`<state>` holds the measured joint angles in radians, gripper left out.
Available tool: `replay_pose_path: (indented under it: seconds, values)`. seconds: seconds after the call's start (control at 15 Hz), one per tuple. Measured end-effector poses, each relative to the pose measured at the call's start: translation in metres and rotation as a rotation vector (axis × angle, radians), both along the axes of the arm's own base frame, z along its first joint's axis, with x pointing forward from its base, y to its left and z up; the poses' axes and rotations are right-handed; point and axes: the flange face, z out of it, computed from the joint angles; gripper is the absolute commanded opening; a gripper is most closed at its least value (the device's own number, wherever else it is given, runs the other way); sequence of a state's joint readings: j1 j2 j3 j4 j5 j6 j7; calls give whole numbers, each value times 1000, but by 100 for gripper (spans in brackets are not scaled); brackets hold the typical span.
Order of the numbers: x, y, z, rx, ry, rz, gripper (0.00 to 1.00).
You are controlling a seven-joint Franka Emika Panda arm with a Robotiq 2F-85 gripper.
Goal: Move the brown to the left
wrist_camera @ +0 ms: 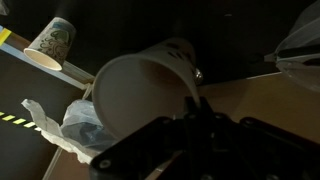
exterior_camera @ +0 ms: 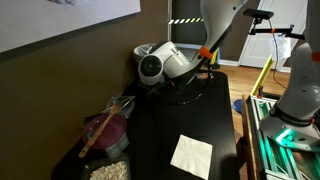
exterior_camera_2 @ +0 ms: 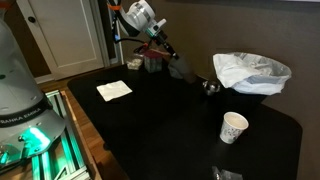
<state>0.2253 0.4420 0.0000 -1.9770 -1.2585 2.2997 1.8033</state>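
My gripper will set the brown tumbler cup down and let it go on the black table (exterior_camera: 138,129) beside the bowl with the wooden stick.
The brown tumbler cup (wrist_camera: 140,95) fills the middle of the wrist view, tilted with its open mouth toward the camera. My gripper (wrist_camera: 197,108) is shut on its rim wall, one finger on each side. In an exterior view the gripper (exterior_camera_2: 163,52) hangs over the far end of the black table (exterior_camera_2: 170,120), with the cup (exterior_camera_2: 153,63) a dull brownish shape under it. In an exterior view the gripper (exterior_camera: 148,81) is low over the table's back end, and the cup is hidden there.
A white napkin (exterior_camera_2: 113,90) (exterior_camera: 190,155) lies on the table. A patterned paper cup (exterior_camera_2: 233,127) (wrist_camera: 50,40) and a crumpled plastic bag (exterior_camera_2: 250,72) (wrist_camera: 75,125) stand near. A bowl with a wooden stick (exterior_camera: 105,135) sits at the table's edge by the wall.
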Motion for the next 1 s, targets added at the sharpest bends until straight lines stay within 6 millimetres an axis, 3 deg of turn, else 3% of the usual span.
replay_pose_path:
  seconds: [0.27,0.53,0.8,1.0]
  values:
    - [-8,19,3,53,80,-5,2]
    - [-24,42,18,110,228,-13,2]
    - [-32,61,34,181,372,71,2]
    - [-34,68,35,213,472,150,2]
